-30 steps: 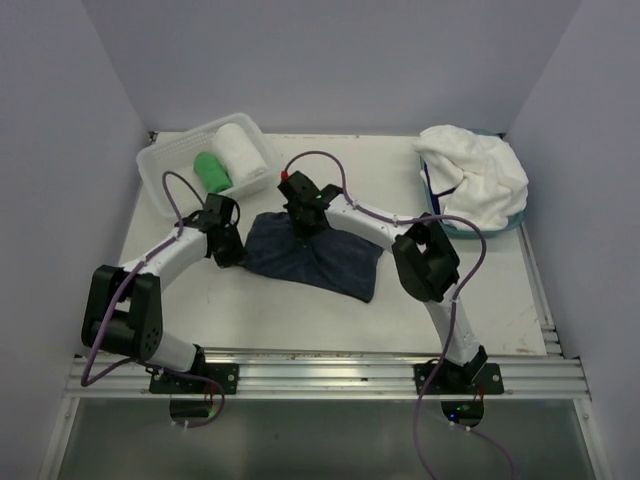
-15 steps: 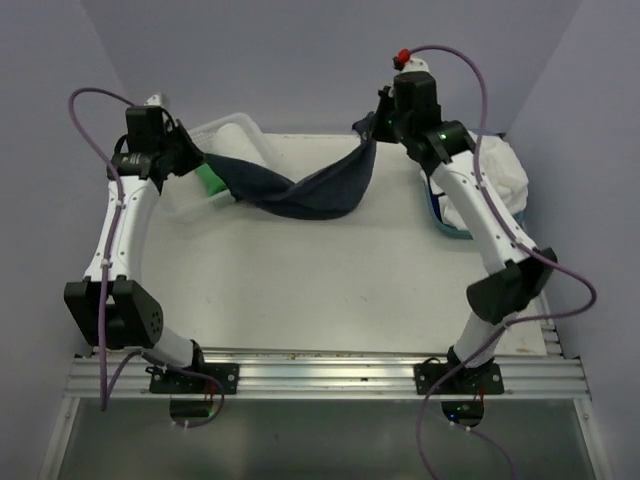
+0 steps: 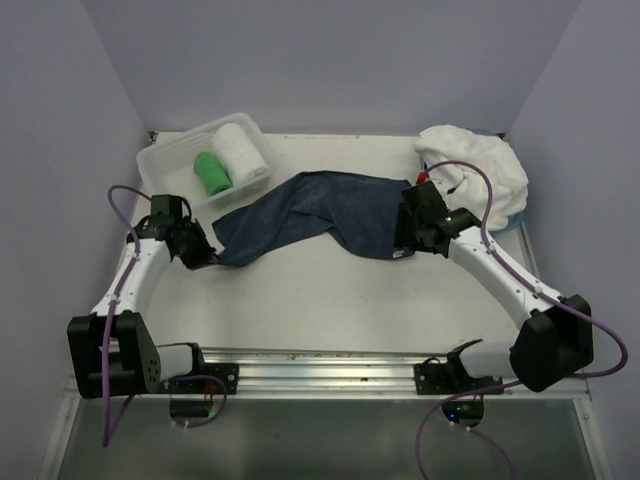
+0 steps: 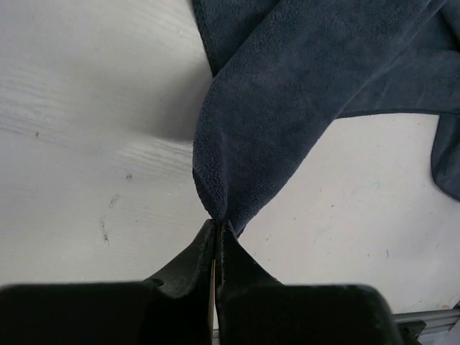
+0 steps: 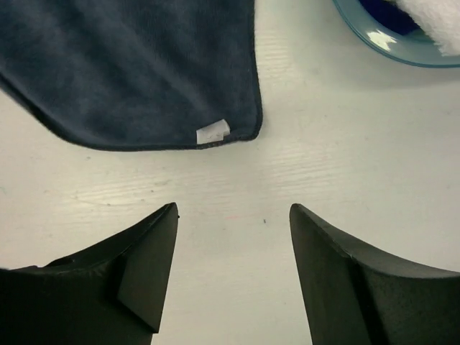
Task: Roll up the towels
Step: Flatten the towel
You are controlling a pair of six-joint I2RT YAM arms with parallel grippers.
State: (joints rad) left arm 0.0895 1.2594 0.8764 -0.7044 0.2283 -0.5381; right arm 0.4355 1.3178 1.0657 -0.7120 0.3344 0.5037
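My right gripper should go to the dark navy towel next and close on its near corner [image 3: 409, 254] [image 5: 244, 135] beside the white label.
A dark navy towel [image 3: 310, 215] lies stretched across the middle of the table, partly folded over itself. My left gripper [image 3: 205, 257] is shut on its near-left corner, and in the left wrist view the cloth [image 4: 287, 108] fans out from the closed fingertips [image 4: 218, 224]. My right gripper [image 3: 408, 242] stands open just off the towel's right corner. In the right wrist view that corner [image 5: 129, 65] with its white label [image 5: 213, 132] lies flat on the table ahead of the gripper [image 5: 233, 212], with nothing between the fingers.
A clear plastic basket [image 3: 165, 165] at the back left holds a rolled green towel [image 3: 212, 172] and a rolled white towel [image 3: 242, 152]. A heap of white towels [image 3: 475, 180] sits in the light blue tub [image 5: 388, 43] at the back right.
Both arms had raised the navy towel in the air and have brought it down, spread on the table. The right gripper has opened and let go of its corner. The left still grips.
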